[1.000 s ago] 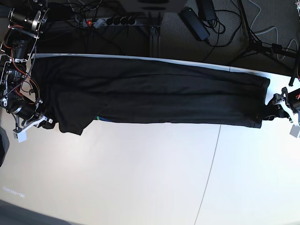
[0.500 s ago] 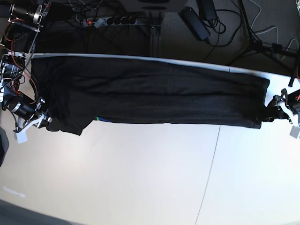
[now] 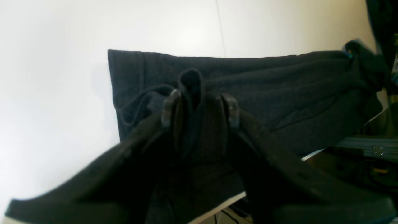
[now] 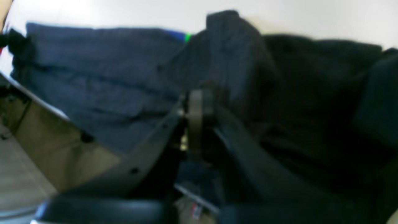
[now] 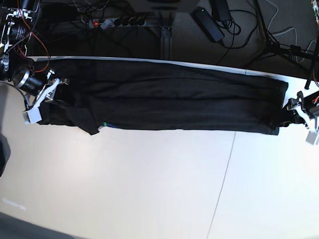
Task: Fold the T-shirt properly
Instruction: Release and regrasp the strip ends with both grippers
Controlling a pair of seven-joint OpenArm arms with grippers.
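I will use my right gripper to let go of the bunched cloth midway across the black T-shirt's band (image 5: 70,86), behind the green and blue print.
The black T-shirt (image 5: 164,102) lies stretched in a long folded band along the far edge of the white table (image 5: 149,189). A small green and blue bit of print (image 5: 104,124) peeks out at its near edge. My right gripper (image 5: 44,99) is at the shirt's left end and shut on the cloth; in the right wrist view the closed fingers (image 4: 196,115) sit in dark folds (image 4: 93,68). My left gripper (image 5: 291,113) holds the shirt's right end; in the left wrist view a bunched fold (image 3: 191,90) fills the space between its fingertips (image 3: 168,107).
Beyond the table's far edge lie a power strip (image 5: 117,22), adapters (image 5: 207,22) and cables on a dark floor. A thin seam (image 5: 224,174) runs across the tabletop. A stand's legs (image 5: 281,47) are at the back right.
My right gripper has moved toward the table's far edge and slightly right, carrying the shirt's left end with it. The left gripper has stayed almost still.
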